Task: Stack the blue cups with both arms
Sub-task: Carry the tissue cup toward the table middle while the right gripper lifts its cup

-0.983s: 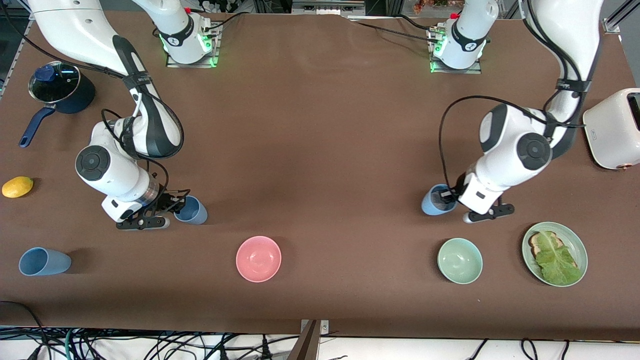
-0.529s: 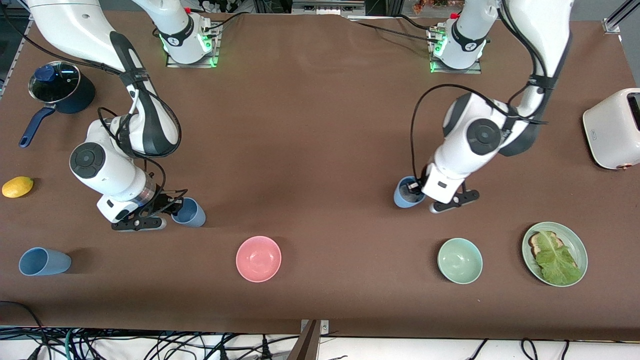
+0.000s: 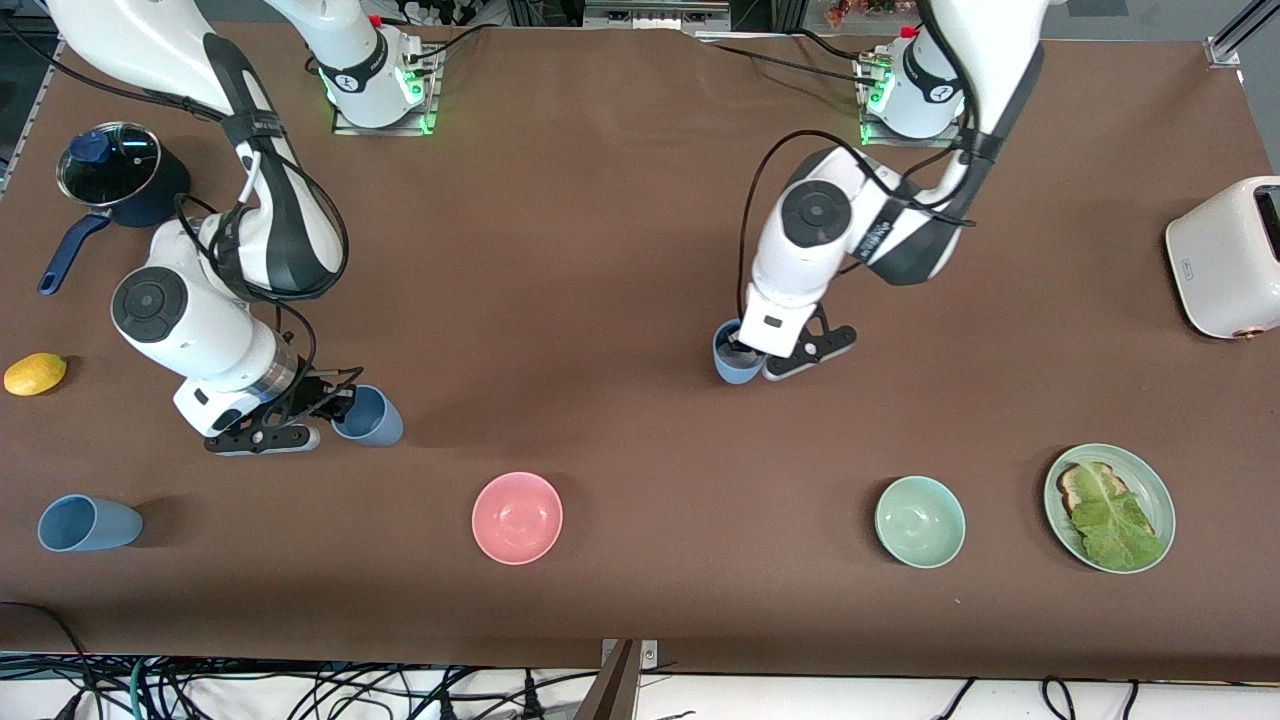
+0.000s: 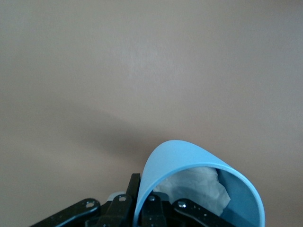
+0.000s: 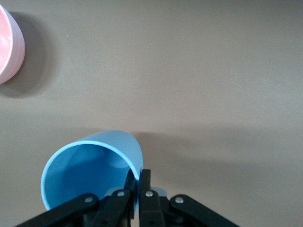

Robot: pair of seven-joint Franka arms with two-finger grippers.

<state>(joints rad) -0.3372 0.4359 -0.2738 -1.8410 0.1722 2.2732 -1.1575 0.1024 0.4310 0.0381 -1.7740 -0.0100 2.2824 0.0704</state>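
Observation:
Next, I release the light-blue cup, still over the table's middle, with my left gripper on the open table point(image 3: 666, 367) behind the gap between the two bowls.
My left gripper point(image 3: 748, 356) is shut on the rim of a light-blue cup point(image 3: 731, 358), held over the middle of the table. In the left wrist view its fingers point(image 4: 136, 189) pinch the wall of this cup point(image 4: 199, 163), and something white and crumpled sits inside. My right gripper point(image 3: 322, 407) is shut on the rim of a second blue cup point(image 3: 371, 418) near the right arm's end. In the right wrist view, the right gripper point(image 5: 140, 182) clamps that cup's point(image 5: 87, 175) wall. A third blue cup point(image 3: 88, 523) lies on its side, nearer the front camera, at the right arm's end.
A pink bowl point(image 3: 517, 517) and a pale green bowl point(image 3: 920, 521) sit near the front edge. Beside the green bowl a green plate point(image 3: 1162, 490) holds toast and lettuce. A white toaster point(image 3: 1225, 255) stands at the left arm's end; a navy saucepan point(image 3: 125, 175) and a lemon point(image 3: 35, 373) stand at the right arm's end.
My left arm has carried its cup from near the green bowl toward the table's middle. My right arm has risen a little with its cup.

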